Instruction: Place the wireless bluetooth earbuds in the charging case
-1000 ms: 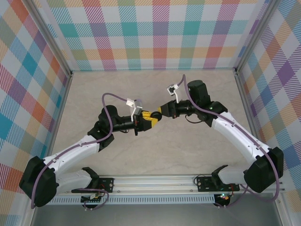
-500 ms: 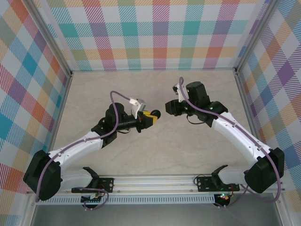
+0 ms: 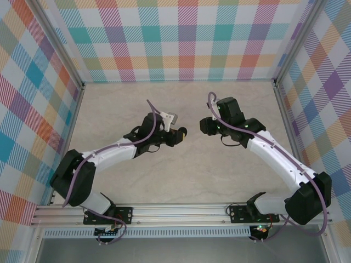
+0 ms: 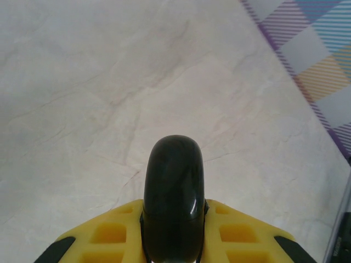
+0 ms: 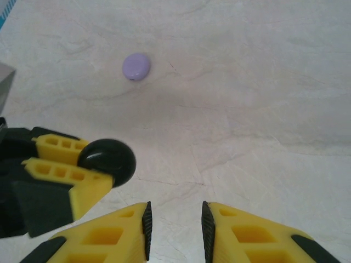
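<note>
Next, I release the black round charging case, now held above the table's middle, with my left gripper on the marble tabletop in the gap (image 3: 182, 137) between both grippers.
My left gripper (image 3: 176, 135) is shut on a glossy black round charging case (image 3: 182, 132), held closed above the table's middle. In the left wrist view the black case (image 4: 173, 192) stands on edge between the yellow fingers (image 4: 109, 233). My right gripper (image 3: 202, 127) is open and empty, a short way right of the case. From the right wrist its jaws (image 5: 174, 224) stand apart, with the black case (image 5: 109, 160) and the left gripper's fingers (image 5: 57, 172) at the left. A lavender round case (image 5: 136, 66) lies closed on the table beyond. The earbuds are out of view.
The pale marble tabletop (image 3: 219, 181) is bordered by checkered walls (image 3: 181, 38) on three sides. An aluminium rail (image 3: 181, 211) with the arm bases runs along the near edge.
The right gripper has drawn back to the right, away from the black case where both grippers met. The left arm has swung farther out and down, lowering the case toward the table.
</note>
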{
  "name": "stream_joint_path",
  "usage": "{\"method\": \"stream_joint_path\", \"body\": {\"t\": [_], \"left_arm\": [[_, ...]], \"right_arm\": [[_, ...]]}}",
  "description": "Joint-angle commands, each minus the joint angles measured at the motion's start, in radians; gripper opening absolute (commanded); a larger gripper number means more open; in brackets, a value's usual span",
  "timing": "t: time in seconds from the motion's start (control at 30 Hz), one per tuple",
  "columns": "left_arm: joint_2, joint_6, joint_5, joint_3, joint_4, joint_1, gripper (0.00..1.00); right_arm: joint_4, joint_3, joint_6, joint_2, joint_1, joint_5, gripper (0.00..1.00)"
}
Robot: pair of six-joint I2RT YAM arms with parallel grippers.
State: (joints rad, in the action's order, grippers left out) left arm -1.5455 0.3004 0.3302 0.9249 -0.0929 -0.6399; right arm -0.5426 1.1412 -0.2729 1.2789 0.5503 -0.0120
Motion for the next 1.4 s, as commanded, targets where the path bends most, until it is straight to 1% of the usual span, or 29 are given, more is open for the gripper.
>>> {"method": "stream_joint_path", "body": {"t": [0.0,0.07,0.23,0.43,0.53,0.67,0.9,0.97,1.1,1.17,1.27,1.37], "left_arm": [[-0.083,0.061,-0.024,0.102,0.147,0.018,0.00],[-0.132,0.070,-0.001,0.131,0.161,0.023,0.00],[-0.224,0.085,0.007,0.186,0.170,0.032,0.00],[-0.328,0.098,0.048,0.268,0.197,0.049,0.00],[-0.359,0.098,0.064,0.299,0.210,0.054,0.00],[-0.394,0.105,0.056,0.326,0.230,0.064,0.00],[-0.446,0.125,0.083,0.344,0.231,0.077,0.01],[-0.453,0.126,0.081,0.346,0.235,0.078,0.04],[-0.464,0.127,0.046,0.357,0.268,0.080,0.18],[-0.464,0.127,0.036,0.353,0.272,0.080,0.27],[-0.458,0.118,0.025,0.348,0.284,0.082,0.34],[-0.445,0.105,0.004,0.343,0.296,0.082,0.47]], "right_arm": [[-0.017,-0.025,-0.003,-0.026,0.002,-0.020,0.33],[-0.017,-0.035,-0.010,-0.029,0.001,-0.019,0.33],[-0.023,-0.051,-0.017,-0.031,0.002,-0.028,0.34],[-0.038,-0.048,-0.016,-0.020,0.002,-0.020,0.34],[-0.041,-0.047,-0.018,-0.021,0.001,-0.016,0.34],[-0.045,-0.046,-0.019,-0.014,0.001,-0.009,0.35],[-0.045,-0.042,-0.020,-0.006,0.002,-0.003,0.35],[-0.047,-0.043,-0.019,-0.004,0.001,-0.004,0.35],[-0.053,-0.043,-0.017,-0.004,0.002,-0.012,0.36],[-0.053,-0.044,-0.018,-0.005,0.002,-0.018,0.36],[-0.054,-0.047,-0.018,-0.006,0.002,-0.030,0.36],[-0.056,-0.047,-0.016,-0.001,0.001,-0.043,0.37]]}}
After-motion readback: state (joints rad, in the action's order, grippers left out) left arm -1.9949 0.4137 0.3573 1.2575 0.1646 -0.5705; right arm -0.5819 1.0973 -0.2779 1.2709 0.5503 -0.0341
